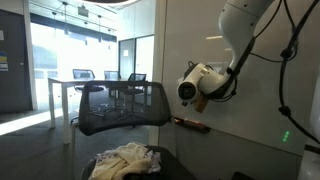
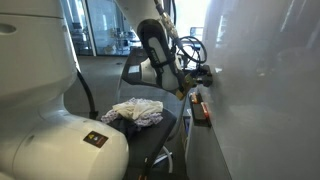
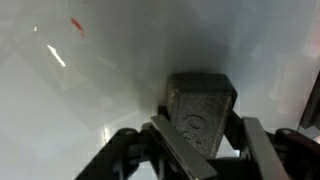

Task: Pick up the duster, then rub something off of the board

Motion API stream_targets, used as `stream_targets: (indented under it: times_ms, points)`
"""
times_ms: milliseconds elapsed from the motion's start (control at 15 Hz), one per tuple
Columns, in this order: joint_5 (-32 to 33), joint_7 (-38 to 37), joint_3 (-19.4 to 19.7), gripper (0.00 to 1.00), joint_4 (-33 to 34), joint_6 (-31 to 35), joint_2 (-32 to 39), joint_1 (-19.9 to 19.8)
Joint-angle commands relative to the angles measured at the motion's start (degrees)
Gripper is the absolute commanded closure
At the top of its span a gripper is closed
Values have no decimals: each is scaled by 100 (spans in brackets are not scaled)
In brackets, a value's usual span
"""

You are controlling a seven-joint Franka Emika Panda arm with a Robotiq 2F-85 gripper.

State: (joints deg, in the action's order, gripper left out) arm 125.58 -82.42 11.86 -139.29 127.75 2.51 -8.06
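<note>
Next, I set the duster down with my gripper on the dark chair seat (image 1: 172,166) next to the crumpled cloth. The duster is now at the white board.
The wrist view shows my gripper (image 3: 207,128) shut on the duster (image 3: 200,100), a dark grey block with a stamped mark on its face. The block's far end points at the glossy white board (image 3: 110,70) and looks pressed on or very close to it. A short red stroke (image 3: 76,26) sits on the board at the upper left, apart from the duster. In both exterior views the gripper (image 1: 202,92) (image 2: 197,72) is held against the board (image 1: 265,110) (image 2: 265,90), above the ledge.
A narrow ledge (image 1: 191,123) (image 2: 198,106) with markers runs along the board's foot under the gripper. A black mesh office chair (image 1: 125,105) (image 2: 150,40) stands close by with crumpled cloth (image 1: 125,160) (image 2: 136,112) on its seat. Glass walls and desks lie behind.
</note>
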Motion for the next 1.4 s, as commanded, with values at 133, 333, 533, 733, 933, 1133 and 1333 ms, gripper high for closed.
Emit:
stream_targets:
  times_ms: [133, 333, 533, 733, 933, 1133, 1333]
  points:
    - [436, -442, 13, 68, -861, -987, -985, -167]
    - [396, -415, -156, 68, -1419, -1780, -1583, -23]
    - [-123, -237, -244, 68, -1844, -1536, -2234, 159]
    - [-894, -27, -262, 68, -2190, -481, -2725, 480]
    - [-1701, 167, -354, 68, -1942, 403, -2600, 928]
    - [-2215, 293, -346, 68, -1915, 1326, -2554, 1185]
    - [-2397, 331, -186, 68, -1922, 2379, -2345, 1193]
